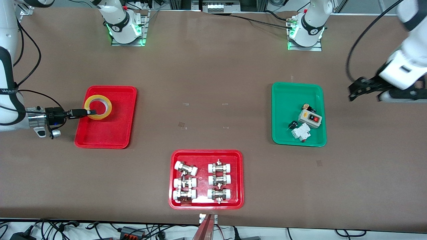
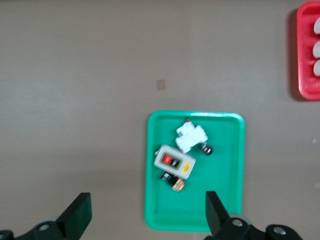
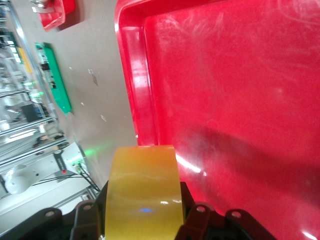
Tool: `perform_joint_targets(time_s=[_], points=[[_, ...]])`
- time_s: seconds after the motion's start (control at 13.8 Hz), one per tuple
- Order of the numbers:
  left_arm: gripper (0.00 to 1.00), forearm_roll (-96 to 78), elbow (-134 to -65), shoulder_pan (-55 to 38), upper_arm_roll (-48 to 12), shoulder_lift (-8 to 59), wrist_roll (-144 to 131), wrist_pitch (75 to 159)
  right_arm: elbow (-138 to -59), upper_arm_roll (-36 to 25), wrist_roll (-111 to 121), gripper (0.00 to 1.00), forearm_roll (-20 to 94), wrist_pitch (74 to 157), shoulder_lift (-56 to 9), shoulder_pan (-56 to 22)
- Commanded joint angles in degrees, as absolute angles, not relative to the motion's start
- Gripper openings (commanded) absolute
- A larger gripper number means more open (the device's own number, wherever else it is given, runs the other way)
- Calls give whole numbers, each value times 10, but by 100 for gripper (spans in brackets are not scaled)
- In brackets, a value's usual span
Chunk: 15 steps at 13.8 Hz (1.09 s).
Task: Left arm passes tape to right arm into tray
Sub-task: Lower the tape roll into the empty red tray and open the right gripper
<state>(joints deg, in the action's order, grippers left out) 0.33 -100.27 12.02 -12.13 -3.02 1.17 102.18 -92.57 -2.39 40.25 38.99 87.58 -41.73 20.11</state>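
Note:
My right gripper will let go of the yellow tape in the middle of the plain red tray (image 1: 107,118).
The yellow tape (image 1: 97,106) is held roughly flat by my right gripper (image 1: 89,112), which is shut on the roll's rim, one finger on each flat side. It hangs low over the plain red tray (image 1: 110,130), at the end of the tray farther from the front camera. In the right wrist view the tape (image 3: 142,192) sits between the black fingers (image 3: 87,220), with the red tray (image 3: 225,100) right under it. I cannot tell whether the roll touches the tray floor. My left gripper (image 1: 353,92) is open and empty, up over the table beside the green tray, at the left arm's end.
A green tray (image 1: 283,100) holds a grey switch box (image 1: 309,118), a white breaker and small black parts; it also shows in the left wrist view (image 2: 230,165). A red tray of white-capped metal fittings (image 1: 238,180) lies near the front edge.

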Motion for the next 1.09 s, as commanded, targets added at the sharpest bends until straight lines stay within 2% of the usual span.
perform_joint_targets(time_s=[0.0, 0.15, 0.36, 0.87, 0.94, 1.02], points=[[100, 12, -950, 65, -53, -29, 60, 962, -920, -11, 450, 33, 424, 860, -436, 217], [100, 13, -920, 42, -24, -29, 61, 933, -921, -11, 486, 33, 445, 860, -447, 218], [100, 13, -886, 17, -14, -29, 59, 892, -920, -12, 539, 33, 446, 867, -464, 221], [100, 11, -883, 20, -16, -29, 57, 890, -919, -12, 541, 34, 448, 875, -468, 219], [100, 10, -883, 20, -16, -28, 55, 890, -918, -12, 541, 41, 448, 879, -468, 217], [100, 9, -883, 20, -15, -28, 54, 891, -918, -11, 541, 61, 448, 885, -468, 215]])
